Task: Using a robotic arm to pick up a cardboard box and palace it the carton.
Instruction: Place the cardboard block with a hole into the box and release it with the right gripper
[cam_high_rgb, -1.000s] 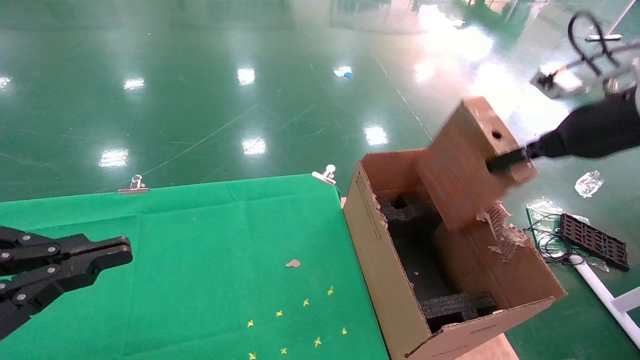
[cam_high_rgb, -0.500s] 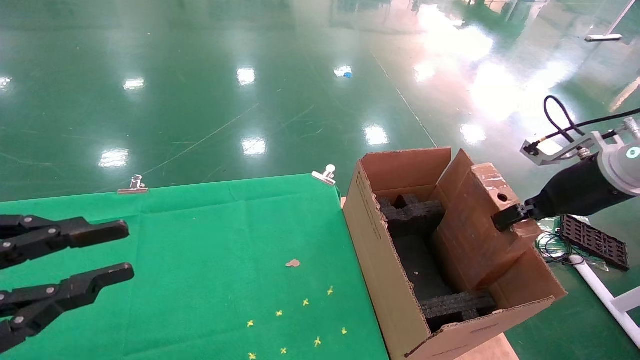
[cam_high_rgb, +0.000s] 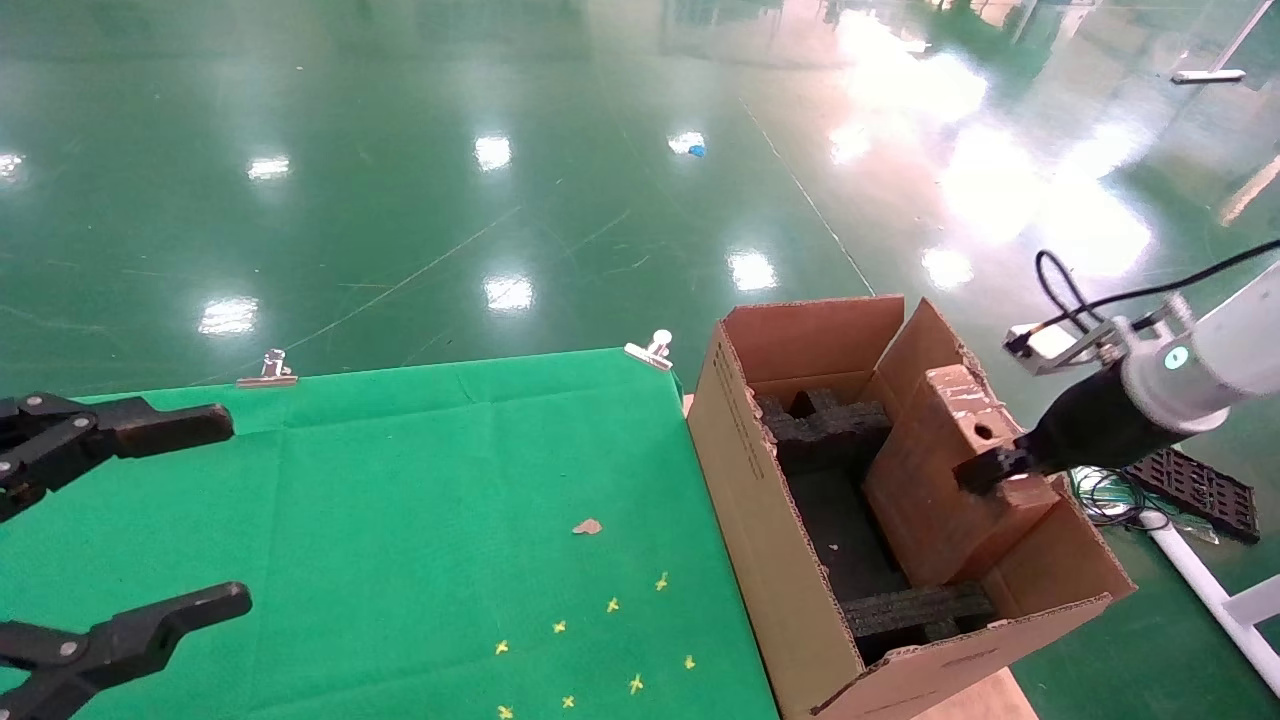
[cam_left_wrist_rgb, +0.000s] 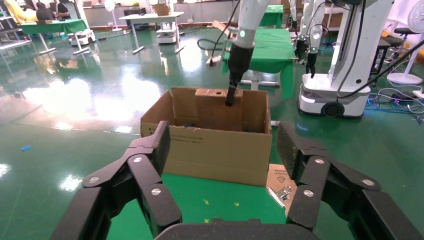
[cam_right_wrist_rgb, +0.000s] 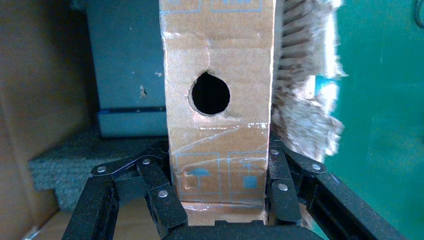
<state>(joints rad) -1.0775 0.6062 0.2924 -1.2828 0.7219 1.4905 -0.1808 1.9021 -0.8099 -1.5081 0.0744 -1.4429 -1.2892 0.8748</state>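
Note:
Next, I release the cardboard box from my right gripper down between the black foam inserts (cam_high_rgb: 907, 526) (cam_right_wrist_rgb: 234, 80), along the side of the carton.
The small reddish-brown cardboard box (cam_high_rgb: 930, 490) stands tilted inside the large brown carton (cam_high_rgb: 760, 540), against its right wall, with its lower part below the rim. The white robotic arm (cam_high_rgb: 1235, 345) reaches in from the right. My right gripper (cam_high_rgb: 985, 468) is shut on the box's upper end beside its round hole. In the right wrist view the fingers (cam_right_wrist_rgb: 160, 192) press both sides of the box (cam_right_wrist_rgb: 217, 60). My left gripper (cam_high_rgb: 225, 510) hangs wide open over the green table at the left, holding nothing. From the left wrist the carton (cam_left_wrist_rgb: 215, 150) shows between that gripper's (cam_left_wrist_rgb: 223, 135) fingers.
Black foam inserts (cam_high_rgb: 825, 425) line the carton's floor and ends. The green cloth table (cam_high_rgb: 400, 470) carries yellow cross marks (cam_high_rgb: 610, 605), a cardboard scrap (cam_high_rgb: 586, 526) and metal clips (cam_high_rgb: 650, 348) on its far edge. A black grid tray (cam_high_rgb: 1190, 485) and cables lie on the floor to the right.
The right gripper has carried the box down from above the carton into it. The left gripper's fingers have spread from nearly shut to wide open.

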